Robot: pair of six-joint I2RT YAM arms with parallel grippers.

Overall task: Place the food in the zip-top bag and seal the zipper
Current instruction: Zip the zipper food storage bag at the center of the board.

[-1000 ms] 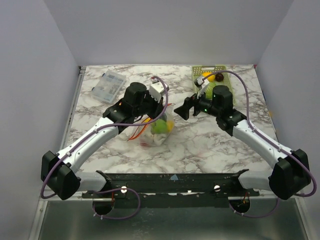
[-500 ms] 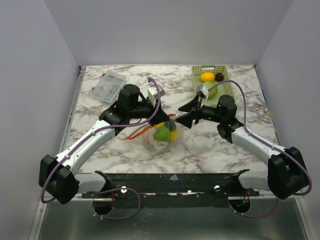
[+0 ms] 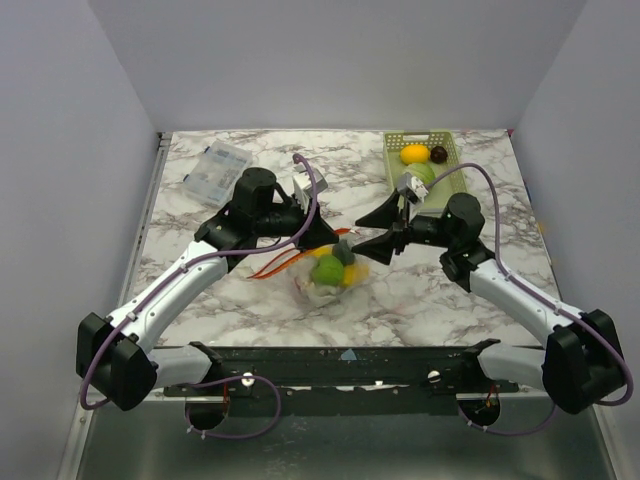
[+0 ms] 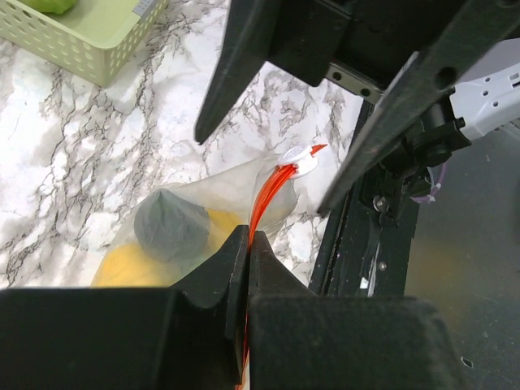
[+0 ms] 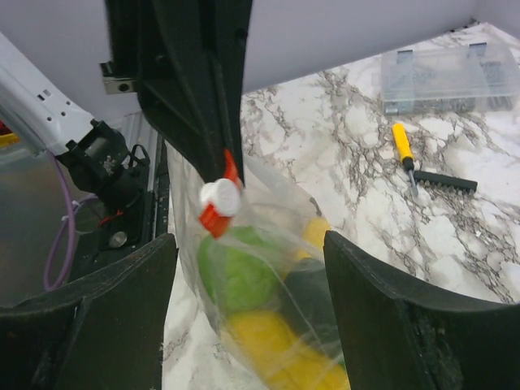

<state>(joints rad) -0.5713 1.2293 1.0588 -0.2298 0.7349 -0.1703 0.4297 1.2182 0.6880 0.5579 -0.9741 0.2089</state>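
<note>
The zipper is held in my left gripper behind the white slider, so next my right gripper pinches the zipper's end (image 4: 320, 148) before my left gripper moves onto the slider.
The zip-top bag (image 3: 325, 278) hangs over the table's middle with food inside: a green round fruit (image 5: 240, 268), a yellow piece (image 5: 264, 337) and a dark green piece (image 5: 317, 292). My left gripper (image 3: 322, 238) is shut on the orange-red zipper (image 4: 264, 195) at the bag's mouth, as its wrist view (image 4: 248, 242) shows. The white slider (image 5: 219, 197) sits on the strip's end, just beyond the left jaws. My right gripper (image 3: 358, 232) is open, with its fingers on either side of the bag (image 5: 248, 301) and not touching it.
A pale green basket (image 3: 452, 178) at the back right holds a lemon (image 3: 414, 154), a dark fruit (image 3: 438, 154) and a green piece (image 3: 422, 173). A clear compartment box (image 3: 215, 172) lies at the back left. A yellow-handled tool (image 5: 404, 145) lies near it.
My right gripper has moved left and down, so its open fingers now straddle the bag. My left gripper has lowered the bag slightly and shifted it to the right, still holding the zipper.
</note>
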